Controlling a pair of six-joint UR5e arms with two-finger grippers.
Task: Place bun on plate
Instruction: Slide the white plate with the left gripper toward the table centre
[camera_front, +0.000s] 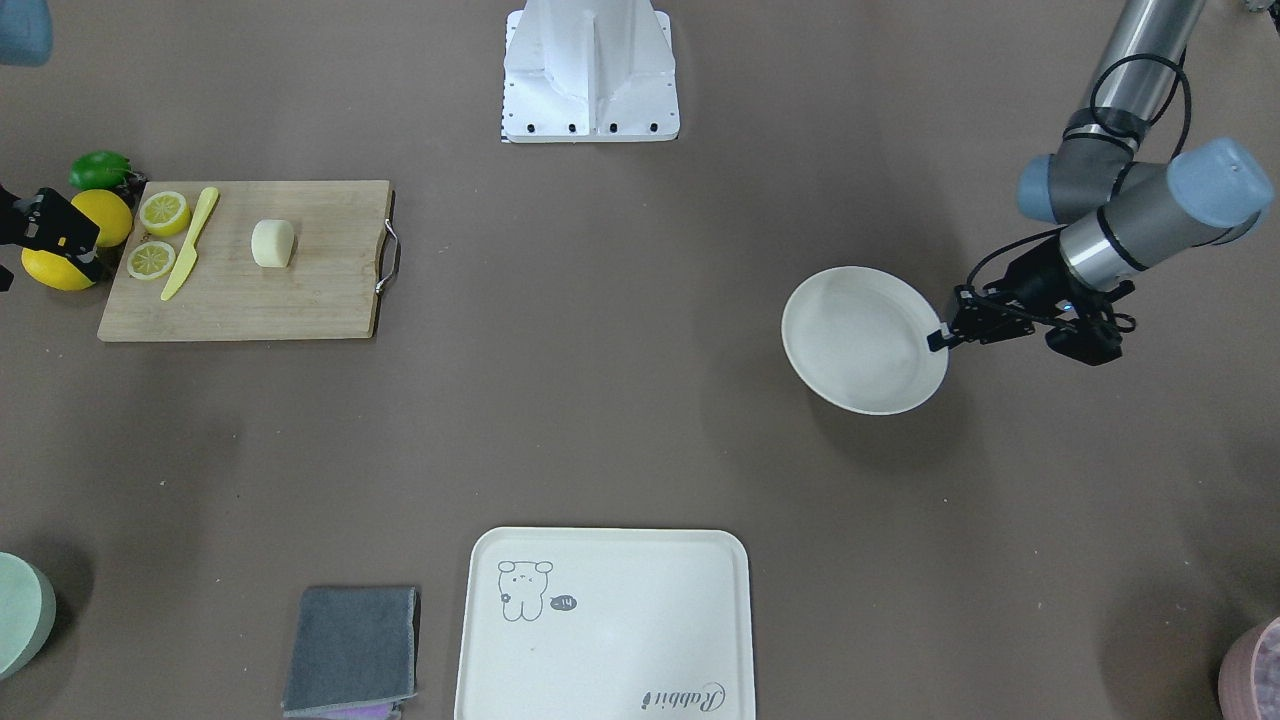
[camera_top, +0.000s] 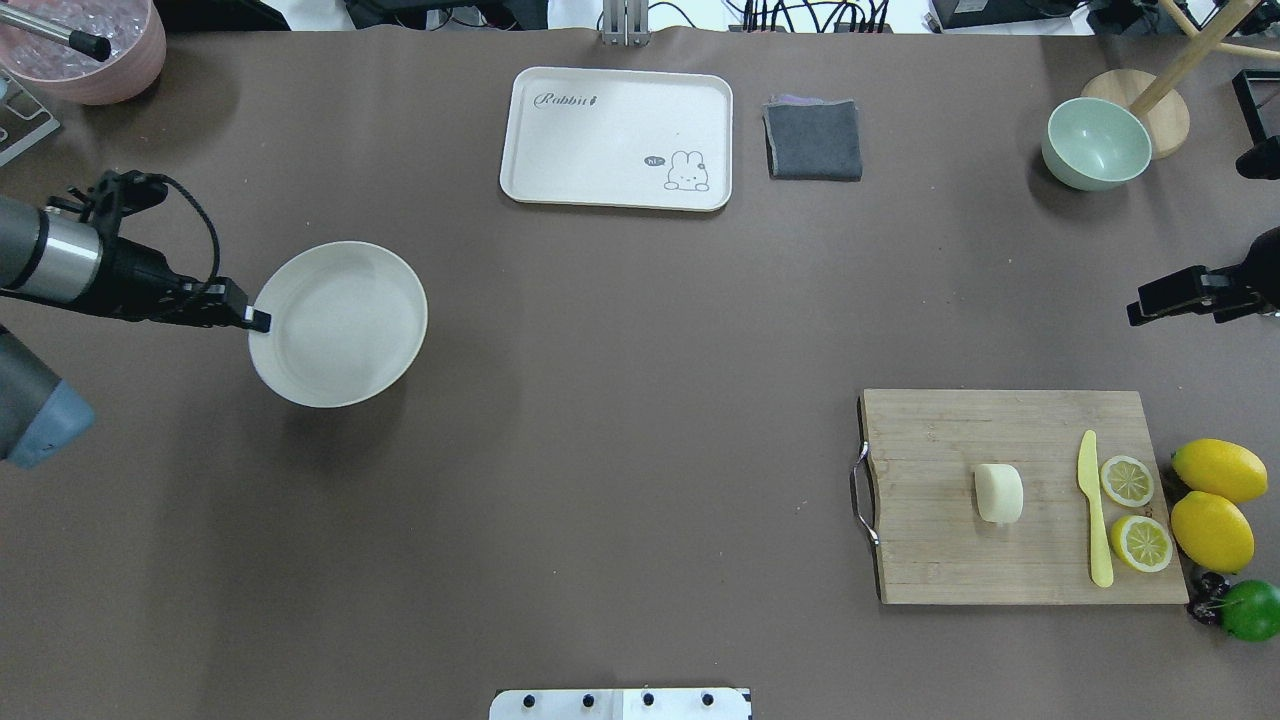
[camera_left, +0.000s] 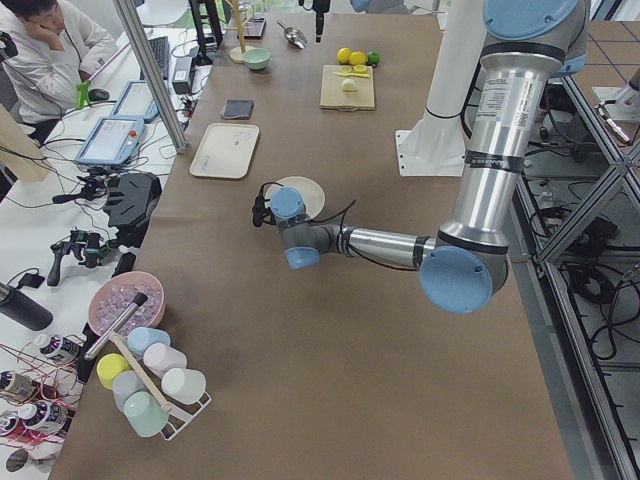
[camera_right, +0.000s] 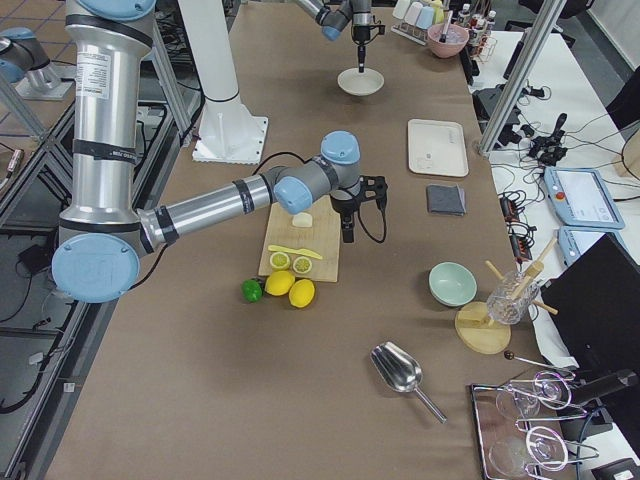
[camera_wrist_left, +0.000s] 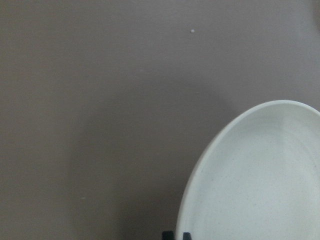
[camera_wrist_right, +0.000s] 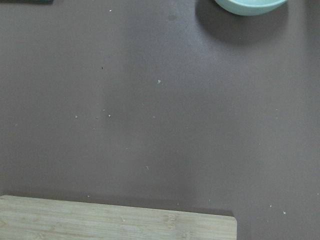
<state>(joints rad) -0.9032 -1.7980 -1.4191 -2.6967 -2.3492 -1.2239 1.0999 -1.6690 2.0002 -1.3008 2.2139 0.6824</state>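
My right gripper should grip the bun on the sides of the bun (camera_front: 274, 238) that face the yellow knife and the cutting board's metal handle.
The bun (camera_front: 272, 243) (camera_top: 999, 493), a pale cream lump, lies on the middle of a wooden cutting board (camera_top: 950, 560). The round off-white plate (camera_front: 864, 340) (camera_top: 338, 323) is far across the table, tilted, with a shadow beneath it. My left gripper (camera_top: 255, 322) (camera_front: 937, 340) is shut on the plate's rim; its fingertips (camera_wrist_left: 172, 235) show at the rim (camera_wrist_left: 200, 165) in the left wrist view. My right gripper (camera_top: 1135, 312) hovers off the board's far corner, apart from the bun. Its fingers are wide open and hold nothing.
On the board lie a yellow knife (camera_top: 1095, 510) and two lemon halves (camera_top: 1127, 480). Whole lemons (camera_top: 1218, 470) and a lime (camera_top: 1252, 609) sit beside it. A cream tray (camera_top: 560, 140), grey cloth (camera_top: 813, 139) and green bowl (camera_top: 1096, 144) stand along the far side.
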